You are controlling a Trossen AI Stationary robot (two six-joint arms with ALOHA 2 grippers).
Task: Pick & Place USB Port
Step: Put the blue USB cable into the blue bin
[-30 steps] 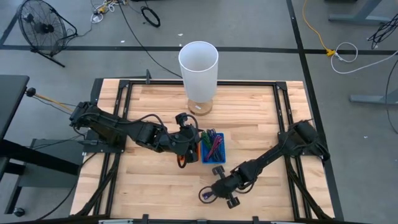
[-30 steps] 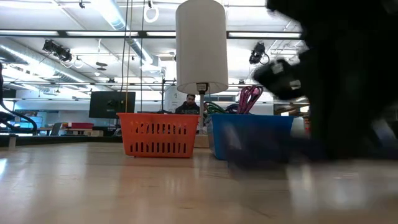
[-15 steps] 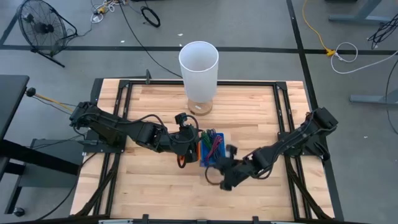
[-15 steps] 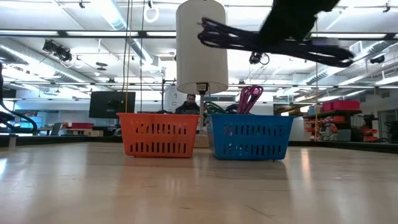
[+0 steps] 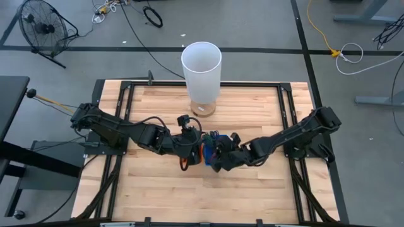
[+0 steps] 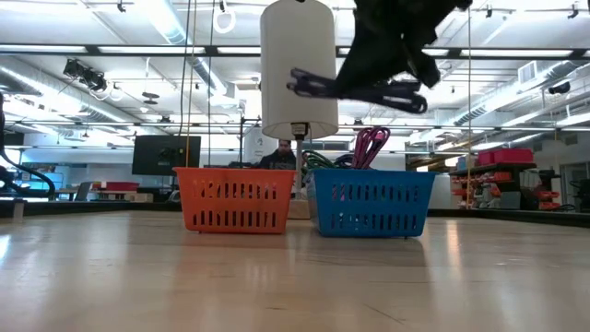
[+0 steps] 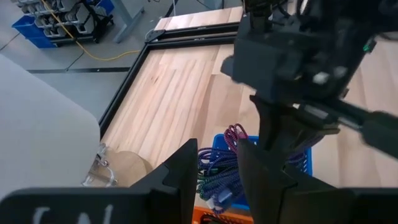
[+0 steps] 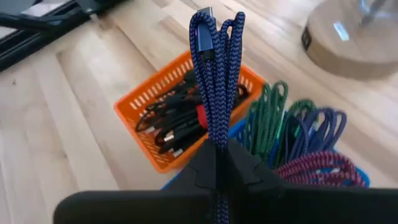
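The robot's right gripper will set the blue braided cable down in the blue basket (image 5: 210, 155) (image 8: 229, 155) beside the green cables.
My right gripper (image 5: 219, 156) hangs over the blue basket (image 5: 218, 146), shut on a folded bundle of blue braided USB cable (image 8: 216, 74). In the low view the cable (image 6: 361, 89) lies roughly level in the air above the blue basket (image 6: 372, 201). That basket holds green, purple and magenta cables (image 8: 298, 140). The orange basket (image 8: 163, 106) beside it holds black cables. My left gripper (image 7: 217, 180) is open and touches nothing; it waits over the orange basket (image 5: 192, 154). My right gripper pinches the folded cable bundle between its two fingers, several strands together, near the middle of the bundle (image 8: 217, 134). The rest sticks out forward past the fingertips to a plug end (image 8: 202, 17). The bundle is lifted clear, above the blue basket.
A tall white cylinder lamp (image 5: 201, 63) on a round wooden base (image 5: 203, 108) stands behind the baskets at the table's far side. Bare wood (image 5: 252, 189) lies toward the near edge. My two grippers are close together over the baskets.
My right gripper has risen from the table near its near edge and moved toward the far edge and left, carrying the cable. The cable, which lay on the wood, is lifted clear and now hangs over the blue basket. The left arm has kept still.
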